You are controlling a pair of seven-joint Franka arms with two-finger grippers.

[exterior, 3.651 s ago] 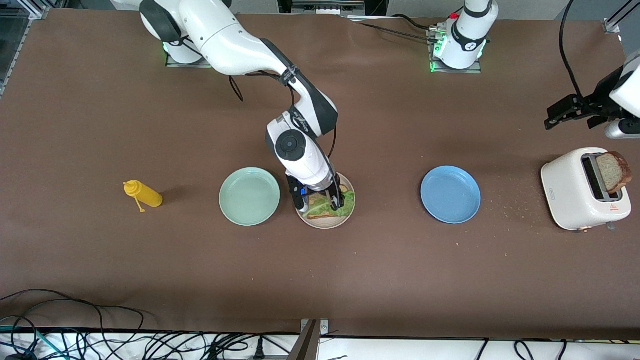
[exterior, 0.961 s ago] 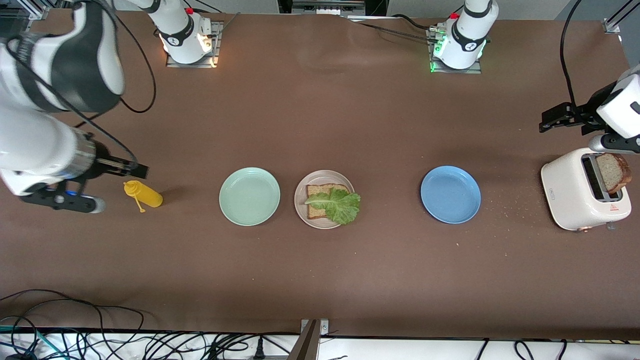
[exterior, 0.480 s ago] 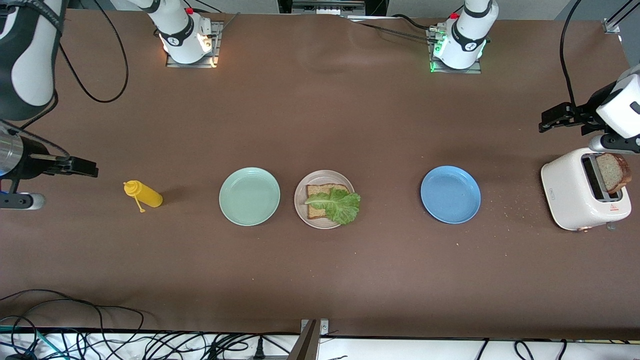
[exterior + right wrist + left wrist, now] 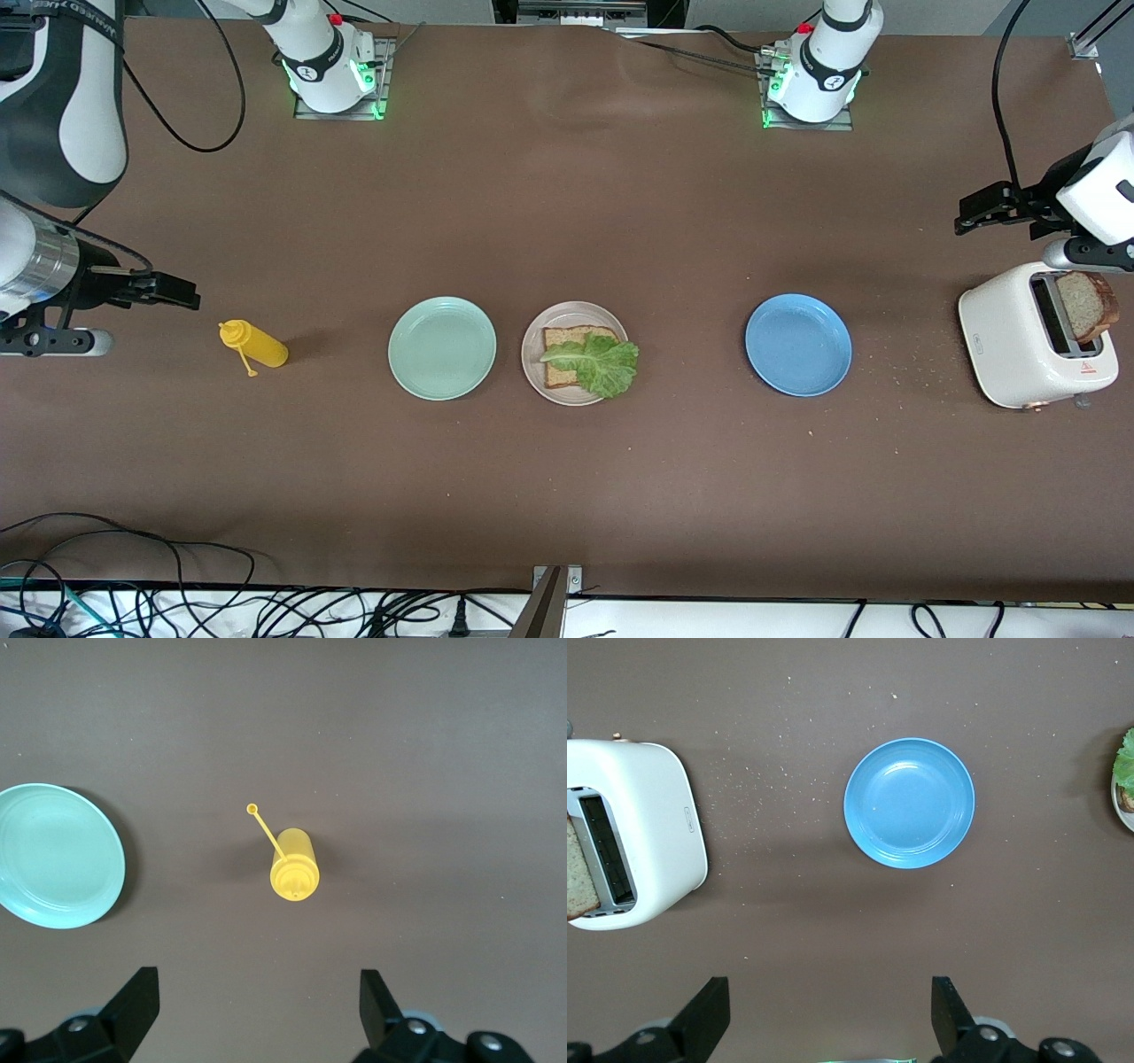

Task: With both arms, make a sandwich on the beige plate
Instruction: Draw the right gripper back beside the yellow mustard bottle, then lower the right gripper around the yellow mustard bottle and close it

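The yellow bottle is next for my right gripper, which should go to it and close around the middle of its body (image 4: 264,346) (image 4: 299,849), below its cap.
The beige plate (image 4: 532,354) sits mid-table and carries one brown bread slice (image 4: 567,339) with a ruffled green lettuce leaf (image 4: 601,363) lying on top, overhanging the rim. A second bread slice (image 4: 1088,305) stands in the white toaster (image 4: 1010,341) at the left arm's end. High over the table by the toaster, my left gripper (image 4: 974,213) is open and empty. In the left wrist view the left gripper (image 4: 830,1014) looks down on the toaster (image 4: 651,828) and its slice (image 4: 578,877). My right gripper (image 4: 173,292) hangs open and empty over the table beside the yellow bottle (image 4: 255,344).
A mint-green plate (image 4: 442,347) lies beside the beige plate toward the right arm's end, and a blue plate (image 4: 798,345) lies toward the left arm's end. Crumbs are scattered between the blue plate and the toaster. Cables run along the table edge nearest the front camera.
The right arm left the lettuce on the bread, withdrew to its end of the table, and has just shifted slightly back toward the yellow bottle. The left arm shifted slightly toward the toaster and has since held still.
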